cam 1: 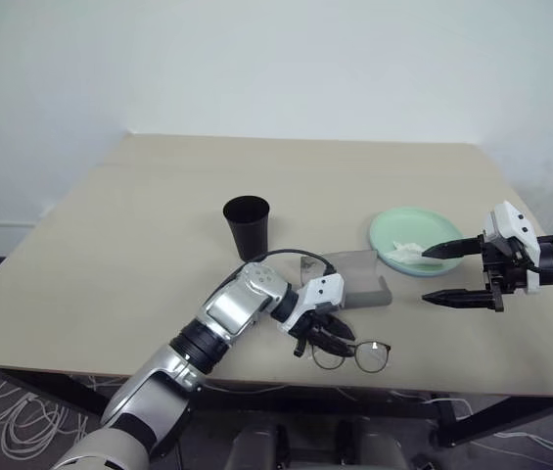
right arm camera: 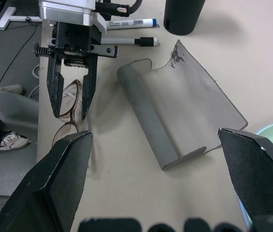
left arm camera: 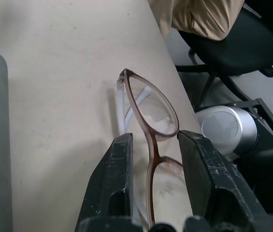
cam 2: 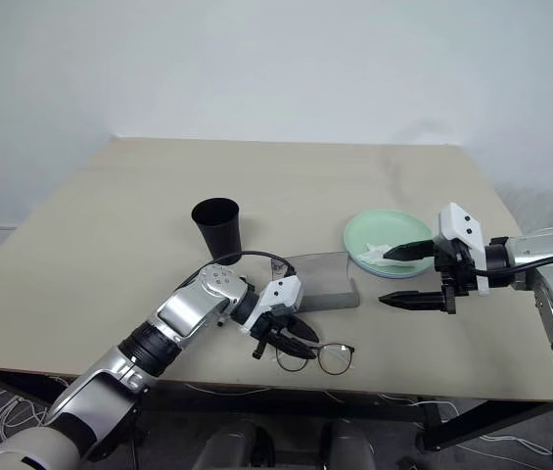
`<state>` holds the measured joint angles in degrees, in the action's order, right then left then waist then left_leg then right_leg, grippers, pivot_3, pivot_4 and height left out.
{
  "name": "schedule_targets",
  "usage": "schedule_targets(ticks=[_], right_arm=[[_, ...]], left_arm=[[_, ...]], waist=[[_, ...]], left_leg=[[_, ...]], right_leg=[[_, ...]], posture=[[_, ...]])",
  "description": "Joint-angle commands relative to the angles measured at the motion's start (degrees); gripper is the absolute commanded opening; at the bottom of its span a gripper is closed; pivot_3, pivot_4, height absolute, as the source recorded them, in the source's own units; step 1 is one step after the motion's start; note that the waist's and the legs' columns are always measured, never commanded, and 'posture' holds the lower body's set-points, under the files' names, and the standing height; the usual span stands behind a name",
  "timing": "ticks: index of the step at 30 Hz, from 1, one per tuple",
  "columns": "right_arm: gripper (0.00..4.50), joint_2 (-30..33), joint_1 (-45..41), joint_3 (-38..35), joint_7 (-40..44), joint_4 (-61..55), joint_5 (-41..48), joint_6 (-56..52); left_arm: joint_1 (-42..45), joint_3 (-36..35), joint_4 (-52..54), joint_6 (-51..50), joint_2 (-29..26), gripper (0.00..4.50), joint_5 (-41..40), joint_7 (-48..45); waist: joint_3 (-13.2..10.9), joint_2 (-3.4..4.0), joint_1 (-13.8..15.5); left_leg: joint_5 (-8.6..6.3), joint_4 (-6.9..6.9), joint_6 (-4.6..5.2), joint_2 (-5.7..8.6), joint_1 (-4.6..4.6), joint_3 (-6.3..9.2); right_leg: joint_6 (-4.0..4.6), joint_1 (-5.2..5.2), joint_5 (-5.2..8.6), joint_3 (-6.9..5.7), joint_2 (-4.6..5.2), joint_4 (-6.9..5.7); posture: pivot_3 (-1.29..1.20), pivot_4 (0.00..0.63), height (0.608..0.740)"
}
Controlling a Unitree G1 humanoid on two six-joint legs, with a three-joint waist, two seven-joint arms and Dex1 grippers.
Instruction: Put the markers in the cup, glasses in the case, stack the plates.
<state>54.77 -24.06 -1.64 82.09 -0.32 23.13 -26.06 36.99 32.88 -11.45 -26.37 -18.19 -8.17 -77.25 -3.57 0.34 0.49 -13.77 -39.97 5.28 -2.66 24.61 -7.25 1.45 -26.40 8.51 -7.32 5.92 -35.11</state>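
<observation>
The front of the glasses lies at a slant across my left gripper's fingers, so I need to lift clear, open wider and pinch the glasses' bridge (left arm camera: 157,149) before I go to the grey case.
The glasses (cam 1: 356,355) lie folded near the table's front edge. My left gripper (cam 1: 327,340) reaches over them from the left, its fingers (left arm camera: 112,179) open on either side of them, not yet gripping. The grey case (cam 1: 356,279) lies open just behind them, with the black cup (cam 1: 247,226) further back on the left. Two markers (right arm camera: 126,22), one blue-capped and one black-capped, lie side by side beyond the left hand in the right wrist view. A mint green plate (cam 1: 431,223) sits right of the case. My right gripper (cam 1: 425,275) hovers wide open by the plate's near edge, holding nothing.
A crumpled white tissue (cam 1: 408,252) lies on the green plate. The glasses rest very close to the table's (cam 1: 139,245) front edge. Below that edge are a black chair (left arm camera: 233,43) and cables on the floor.
</observation>
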Motion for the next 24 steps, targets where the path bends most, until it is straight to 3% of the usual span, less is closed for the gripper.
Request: schedule_targets(ticks=[1, 9, 12, 13, 14, 15, 24], right_arm=[[4.50, 0.79, -0.40, -2.08, -0.56, -1.60, 1.45, 0.17], [4.50, 0.82, -0.37, -1.93, -0.92, -1.46, 1.42, 0.33], [4.50, 0.82, -0.72, -1.75, -0.83, -1.07, 1.24, 0.60], [4.50, 0.79, -0.98, -1.68, -0.81, -0.86, 1.18, 0.67], [4.50, 0.74, -1.25, -1.62, -0.83, -0.67, 1.12, 0.69], [4.50, 0.65, -1.51, -1.51, -0.87, -0.49, 1.06, 0.72], [4.50, 0.14, -2.89, -0.60, -0.81, 1.02, 0.41, 1.61]], left_arm=[[1.71, 0.17, 0.28, 1.30, 0.52, 1.47, 0.83, -0.07], [1.87, -0.49, -0.85, 1.83, 0.81, 1.47, 1.35, 0.06], [1.63, -0.51, -0.84, 1.69, 0.78, 0.84, 1.44, 0.08], [1.54, -0.52, -0.80, 1.73, 0.72, 0.84, 1.54, 0.15], [1.50, -0.55, -0.76, 1.78, 0.67, 0.40, 1.63, 0.24], [1.48, -0.71, -0.83, 1.95, 0.75, 0.26, 1.77, 0.57], [4.23, -5.86, -1.19, -1.27, 1.65, 0.26, -2.49, 0.48]], waist=[[0.00, -0.01, -0.01], [0.00, -0.01, 0.00], [0.00, -0.01, 0.00], [0.00, -0.01, 0.00], [0.00, -0.01, 0.00], [0.00, -0.01, 0.00], [-0.01, -0.02, 0.00]], left_leg=[[0.00, 0.00, 0.00, 0.00, 0.00, 0.00], [-0.01, 0.00, 0.01, 0.00, 0.00, 0.00], [-0.01, 0.00, 0.02, 0.00, 0.00, 0.00], [-0.01, 0.00, 0.02, 0.00, 0.00, 0.00], [-0.02, 0.00, 0.03, 0.00, 0.00, 0.00], [-0.02, 0.00, 0.03, 0.00, 0.00, 0.00], [-0.02, -0.01, 0.04, 0.00, 0.01, 0.00]], right_leg=[[0.00, 0.00, 0.00, 0.00, 0.00, 0.00], [0.00, 0.01, 0.00, 0.00, 0.00, 0.03], [0.00, 0.01, 0.00, 0.00, 0.00, 0.04], [0.00, 0.01, 0.00, 0.00, 0.00, 0.04], [0.00, 0.01, 0.00, 0.00, 0.00, 0.04], [-0.01, 0.02, 0.00, 0.00, 0.00, 0.05], [-0.01, 0.06, 0.00, -0.01, 0.00, 0.13]], posture=[[0.00, 0.000, 0.727], [0.00, 0.000, 0.727], [0.00, 0.000, 0.727], [0.00, 0.000, 0.727], [0.00, 0.000, 0.727], [0.00, 0.000, 0.727], [0.00, 0.000, 0.727]])
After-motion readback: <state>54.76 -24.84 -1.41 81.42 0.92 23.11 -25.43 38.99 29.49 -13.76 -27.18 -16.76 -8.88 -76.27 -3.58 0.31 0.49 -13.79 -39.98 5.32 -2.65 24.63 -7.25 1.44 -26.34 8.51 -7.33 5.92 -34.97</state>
